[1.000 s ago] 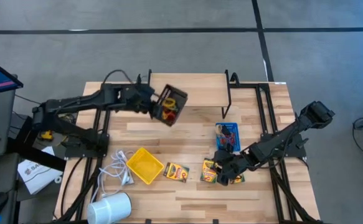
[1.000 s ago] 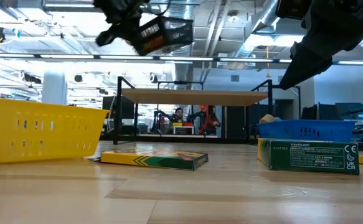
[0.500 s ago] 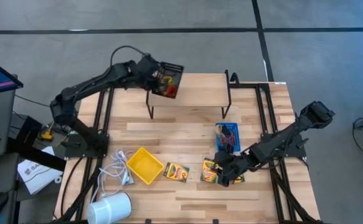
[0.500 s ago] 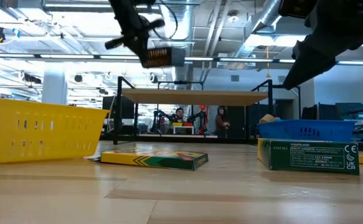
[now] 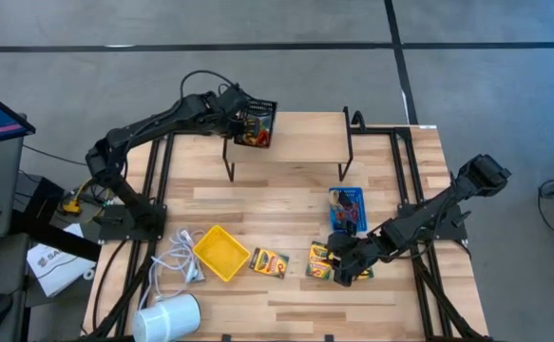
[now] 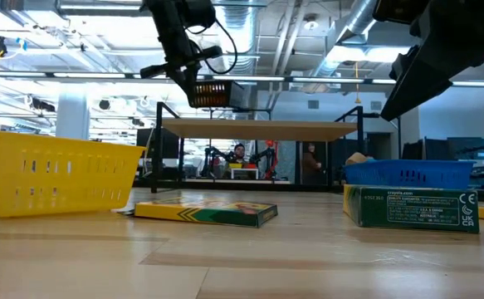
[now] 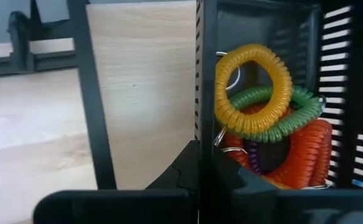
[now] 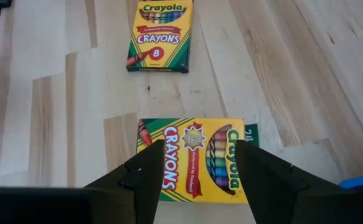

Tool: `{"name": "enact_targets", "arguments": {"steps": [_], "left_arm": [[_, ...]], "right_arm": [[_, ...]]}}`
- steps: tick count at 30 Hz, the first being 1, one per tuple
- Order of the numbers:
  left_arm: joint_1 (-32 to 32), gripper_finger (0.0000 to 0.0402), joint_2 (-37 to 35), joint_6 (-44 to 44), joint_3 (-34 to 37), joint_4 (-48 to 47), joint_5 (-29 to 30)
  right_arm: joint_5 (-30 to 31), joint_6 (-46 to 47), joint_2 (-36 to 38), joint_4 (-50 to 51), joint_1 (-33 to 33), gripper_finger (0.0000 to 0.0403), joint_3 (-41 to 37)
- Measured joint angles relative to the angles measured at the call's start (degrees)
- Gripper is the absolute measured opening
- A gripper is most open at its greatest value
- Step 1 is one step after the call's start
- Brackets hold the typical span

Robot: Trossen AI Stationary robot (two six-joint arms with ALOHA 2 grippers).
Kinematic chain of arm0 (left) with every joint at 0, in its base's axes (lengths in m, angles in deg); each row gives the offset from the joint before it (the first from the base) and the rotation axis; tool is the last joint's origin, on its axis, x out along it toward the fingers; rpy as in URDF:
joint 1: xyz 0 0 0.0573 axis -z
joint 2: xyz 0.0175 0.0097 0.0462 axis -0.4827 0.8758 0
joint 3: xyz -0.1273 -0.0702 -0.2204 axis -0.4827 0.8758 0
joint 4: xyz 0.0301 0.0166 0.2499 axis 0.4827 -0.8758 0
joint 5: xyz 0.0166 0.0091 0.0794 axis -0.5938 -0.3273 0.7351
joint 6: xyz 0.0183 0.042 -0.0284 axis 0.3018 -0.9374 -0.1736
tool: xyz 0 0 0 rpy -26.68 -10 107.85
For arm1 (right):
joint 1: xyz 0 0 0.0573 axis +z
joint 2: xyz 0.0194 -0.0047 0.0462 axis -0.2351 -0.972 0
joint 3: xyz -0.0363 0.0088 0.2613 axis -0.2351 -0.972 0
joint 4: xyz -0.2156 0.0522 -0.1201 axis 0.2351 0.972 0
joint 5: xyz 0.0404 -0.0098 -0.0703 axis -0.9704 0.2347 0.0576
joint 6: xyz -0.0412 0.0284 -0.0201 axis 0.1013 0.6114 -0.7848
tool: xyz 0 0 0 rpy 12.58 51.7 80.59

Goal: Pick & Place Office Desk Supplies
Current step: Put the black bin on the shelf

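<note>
The robot's right gripper needs to go to the blue bin next and close on its long side's rim (image 5: 363, 202), the one facing away from the yellow bin.
My left gripper (image 5: 238, 110) is shut on a black slatted bin (image 5: 257, 123) that holds yellow, green and orange coil rings (image 7: 253, 90). It carries the bin above the left end of a raised wooden shelf (image 6: 258, 129). My right gripper (image 8: 200, 149) is open and hovers over a yellow-and-green crayon box (image 8: 193, 163) lying flat on the table, one finger to each side. That box (image 5: 320, 261) lies near the table's near edge. More crayon boxes (image 5: 270, 261) (image 8: 160, 34) lie flat nearby. A yellow bin (image 5: 221, 252) and a blue bin (image 5: 347, 209) stand on the table. My left gripper pinches one side wall of the black bin (image 7: 201, 106) at its rim, one finger (image 7: 246, 183) inside the bin and one (image 7: 169, 183) outside. The bin (image 6: 212, 93) is lifted clear and hangs just above the shelf top, roughly level.
The shelf on black metal legs (image 5: 231, 161) stands at the table's far side. A white coiled cable (image 5: 177, 256) and a white cylinder (image 5: 167, 316) lie at the near left corner. A green box side (image 6: 412, 208) shows on the right in the low view.
My left gripper has carried the black bin from over the table's middle left toward the far edge, over the shelf's left end. The bin, tipped at first, has turned more level and come down closer to the shelf top.
</note>
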Motion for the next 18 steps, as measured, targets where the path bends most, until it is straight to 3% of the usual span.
{"name": "enact_targets", "arguments": {"steps": [18], "left_arm": [[-0.8,0.0002,0.0,0.9,4.6,1.0,2.8]], "right_arm": [[0.0,0.6,0.0,-0.3,1.7,0.0192,0.0]]}}
